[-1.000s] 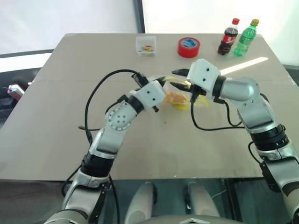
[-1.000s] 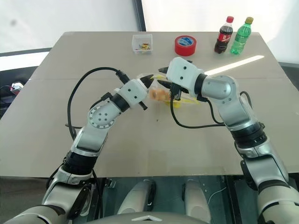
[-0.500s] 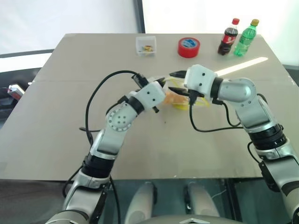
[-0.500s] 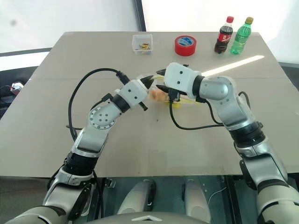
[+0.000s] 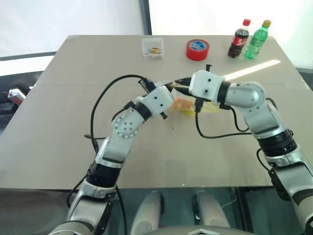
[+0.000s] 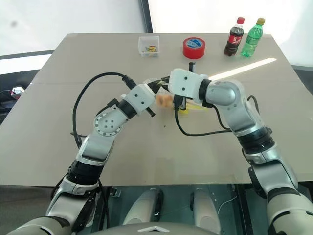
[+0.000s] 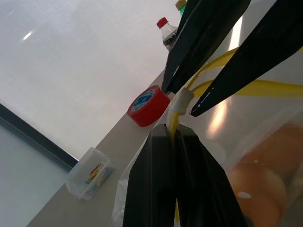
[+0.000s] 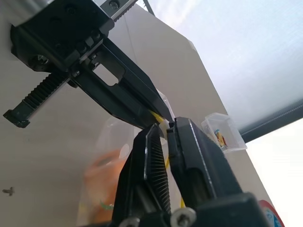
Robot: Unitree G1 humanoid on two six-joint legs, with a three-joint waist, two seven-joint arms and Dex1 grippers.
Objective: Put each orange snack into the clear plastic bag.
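Observation:
The robot's left gripper should release the clear plastic bag on the bare middle of the table [image 5: 184, 121] between the robot's arms.
The clear plastic bag [image 5: 190, 105] hangs just above the table, held by its yellow zip strip [image 7: 177, 106]. Two orange snacks [image 7: 253, 182] lie inside it, also visible as an orange patch [image 5: 182, 103] through the plastic. My left gripper [image 7: 174, 135] is shut on the yellow strip from the left side. My right gripper [image 8: 168, 126] faces it from the right, its fingers [image 7: 208, 42] closed on the same strip around a small white slider [image 7: 181, 98]. The two grippers' tips almost meet [image 5: 175, 88].
At the table's far edge stand a small clear square tub [image 5: 152, 48], a red tape roll [image 5: 197, 49], a cola bottle [image 5: 239, 39] and a green bottle [image 5: 257, 39]. Black cables [image 5: 105, 98] loop off both wrists over the table.
My right gripper shifted a little left toward the left gripper and closed a little more around the yellow strip. The left gripper and the bag stayed put.

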